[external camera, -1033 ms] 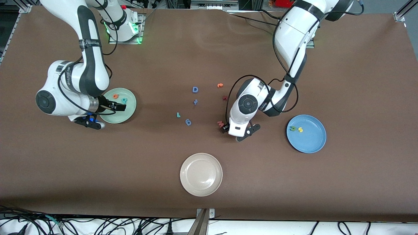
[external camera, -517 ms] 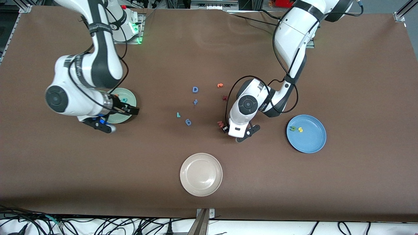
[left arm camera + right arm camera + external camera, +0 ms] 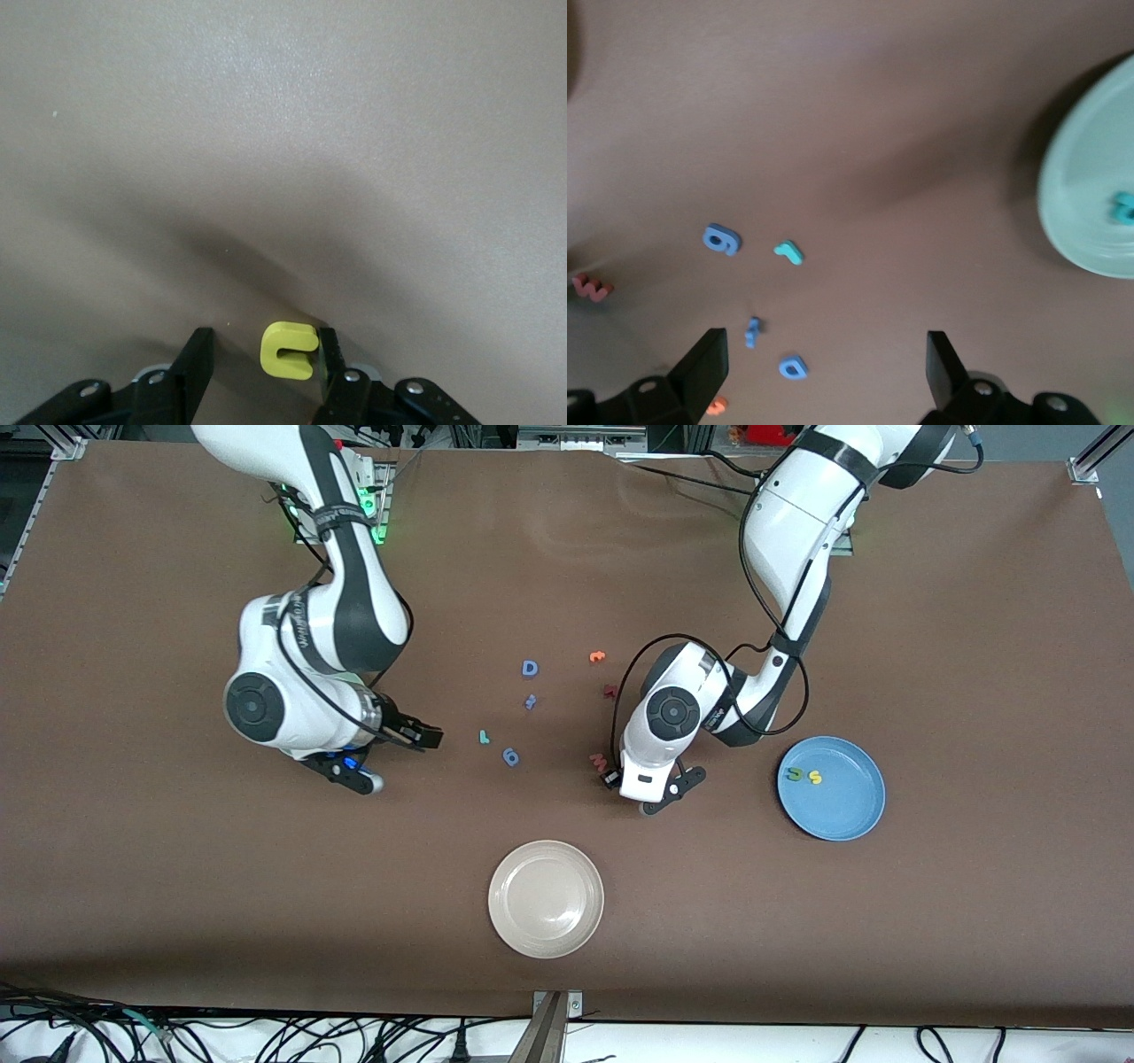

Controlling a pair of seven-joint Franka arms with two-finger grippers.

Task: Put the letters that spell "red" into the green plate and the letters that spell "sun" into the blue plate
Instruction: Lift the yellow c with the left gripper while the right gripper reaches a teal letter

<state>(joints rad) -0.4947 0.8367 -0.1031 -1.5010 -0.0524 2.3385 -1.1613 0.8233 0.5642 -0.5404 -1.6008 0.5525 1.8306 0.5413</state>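
Next, I close my right gripper on the stem (image 3: 483, 737) (image 3: 794, 256) of the thin teal "r", the loose letter closest to it, next to the blue "6".
My left gripper (image 3: 609, 777) is down at the table beside a pink "w" (image 3: 600, 761). Its fingers stand apart around a yellow "u"/"n" letter (image 3: 285, 350) lying on the table. The letter touches one finger, with a gap to the other. The blue plate (image 3: 831, 787) holds a dark green letter (image 3: 795, 774) and a yellow "s" (image 3: 815, 778). My right gripper (image 3: 423, 735) is wide open and empty, near the thin teal "r" (image 3: 484, 737). The right arm hides the green plate in the front view. The green plate (image 3: 1085, 190) shows in the right wrist view with a teal letter (image 3: 1123, 206) in it.
A beige plate (image 3: 546, 899) sits near the front edge. Loose letters lie mid-table: a blue "D" (image 3: 530, 668), a small blue piece (image 3: 530, 701), a blue "6" (image 3: 510, 756), an orange letter (image 3: 597, 657) and a dark red one (image 3: 609, 690).
My right arm has swung away from over the green plate toward the middle of the table, its gripper still open. The left arm has stayed where it was.
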